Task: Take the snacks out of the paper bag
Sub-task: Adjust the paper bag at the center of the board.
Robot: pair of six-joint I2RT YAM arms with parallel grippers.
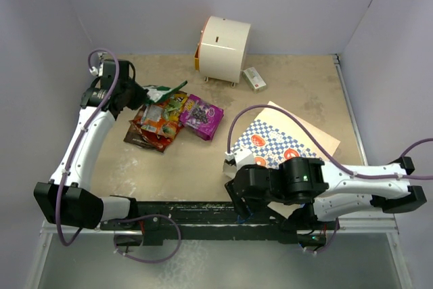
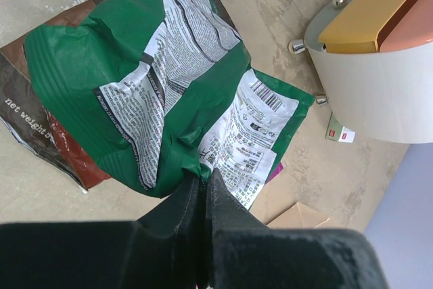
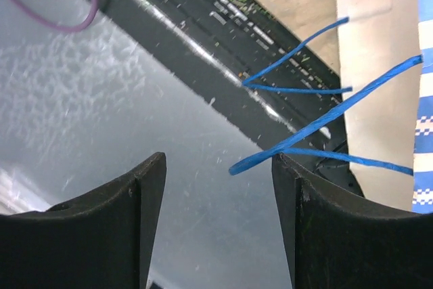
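Note:
The green-and-white snack packet is in my left gripper, held over the snack pile. It will let go of that packet on the back part of the orange packet (image 1: 162, 102), next to the purple packet.
My left gripper (image 1: 141, 93) is shut on the edge of a green-and-white snack packet (image 1: 164, 92) and holds it over the snack pile; in the left wrist view the jaws (image 2: 201, 181) pinch the packet (image 2: 135, 65). Below it lie a dark brown chips bag (image 1: 141, 137), an orange packet (image 1: 157, 124) and a purple packet (image 1: 201, 116). The checked paper bag (image 1: 276, 143) lies flat at the front right. My right gripper (image 1: 233, 179) is open and empty at the bag's near-left end, over the table's front edge. The bag's blue string handles (image 3: 318, 120) hang beside its right finger.
A white cylindrical appliance (image 1: 223, 49) stands at the back, also in the left wrist view (image 2: 379, 79). A small white box (image 1: 254, 78) lies beside it. Walls close in the left, back and right. A black rail (image 1: 203, 211) runs along the front edge.

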